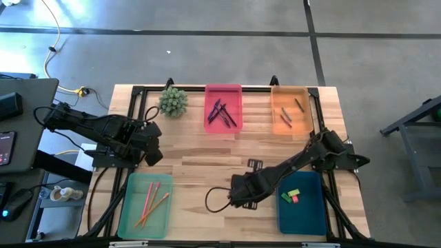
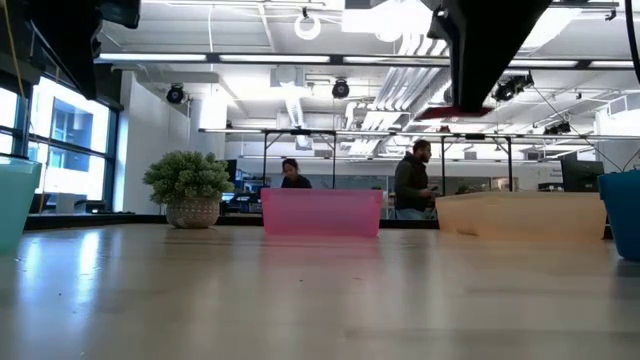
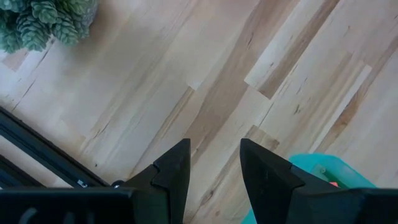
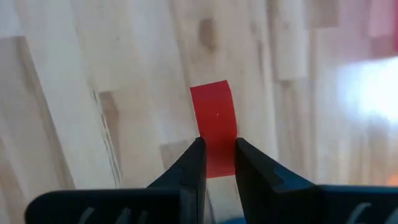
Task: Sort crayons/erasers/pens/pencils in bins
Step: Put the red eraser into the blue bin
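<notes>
The robot's right gripper needs to release the red eraser on top of the yellow-green eraser point(image 1: 294, 193) in the dark blue bin.
My right gripper point(image 1: 239, 195) hangs over the table's near middle, just left of the dark blue bin point(image 1: 303, 217), shut on a red eraser point(image 4: 214, 115). In the low view the eraser point(image 2: 467, 112) shows well above the tabletop. The blue bin holds a green eraser point(image 1: 291, 194) and a pink one point(image 1: 296, 200). Orange and pink pencils point(image 1: 151, 202) lie in the pale green bin point(image 1: 131, 220). Dark pens point(image 1: 224, 114) lie in the pink bin point(image 1: 224, 90), and crayons point(image 1: 288, 114) in the orange bin point(image 1: 275, 127). My left gripper point(image 3: 214, 168) is open over bare wood beside the green bin. My right gripper pinches the red eraser by its two long sides at one end point(image 4: 217, 155), between the two fingers point(image 4: 194, 165). The fingers come from above, pointing steeply down. The eraser sticks out beyond the fingertips, lifted clear of the table.
A small potted plant point(image 1: 173, 101) stands at the far left of the table. A black cable point(image 1: 215, 200) loops beside my right gripper. Bare wood stretches between the bins. People are in the room beyond.
</notes>
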Robot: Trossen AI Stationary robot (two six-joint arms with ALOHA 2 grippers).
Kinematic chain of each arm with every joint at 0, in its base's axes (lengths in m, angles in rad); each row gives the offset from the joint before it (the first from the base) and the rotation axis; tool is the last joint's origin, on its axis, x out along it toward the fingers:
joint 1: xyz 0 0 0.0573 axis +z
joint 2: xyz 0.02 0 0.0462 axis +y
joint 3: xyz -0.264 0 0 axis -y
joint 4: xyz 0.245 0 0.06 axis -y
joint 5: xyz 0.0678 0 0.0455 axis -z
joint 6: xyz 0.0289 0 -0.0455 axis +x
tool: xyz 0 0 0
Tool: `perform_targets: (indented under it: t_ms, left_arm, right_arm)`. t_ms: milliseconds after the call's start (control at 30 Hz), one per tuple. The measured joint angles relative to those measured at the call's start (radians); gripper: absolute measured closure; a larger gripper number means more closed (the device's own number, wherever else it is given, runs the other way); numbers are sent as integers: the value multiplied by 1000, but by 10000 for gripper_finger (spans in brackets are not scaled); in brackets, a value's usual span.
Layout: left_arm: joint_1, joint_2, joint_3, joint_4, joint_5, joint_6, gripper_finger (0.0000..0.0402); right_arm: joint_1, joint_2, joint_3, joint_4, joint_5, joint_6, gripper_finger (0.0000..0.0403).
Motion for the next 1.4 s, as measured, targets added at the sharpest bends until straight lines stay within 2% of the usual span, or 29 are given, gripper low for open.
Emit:
perform_targets:
  t_ms: [367,533,700,967,1200,1400]
  left_arm:
    - [0,0,0,0,0,-1,275]
    - [0,0,0,0,2,-48,275]
    - [0,0,0,59,22,-53,275]
    - [0,0,0,310,71,-55,275]
    - [0,0,0,529,14,-57,275]
    - [0,0,0,687,-82,-55,275]
  right_arm:
    - [25,-110,2,-167,104,48,352]
    - [54,-154,-9,-271,161,55,352]
    - [73,-289,-181,-243,148,79,352]
    - [133,-585,-466,-125,49,236,352]
    - [228,-810,-676,-21,-24,391,352]
    - [284,-918,-831,147,-154,472,352]
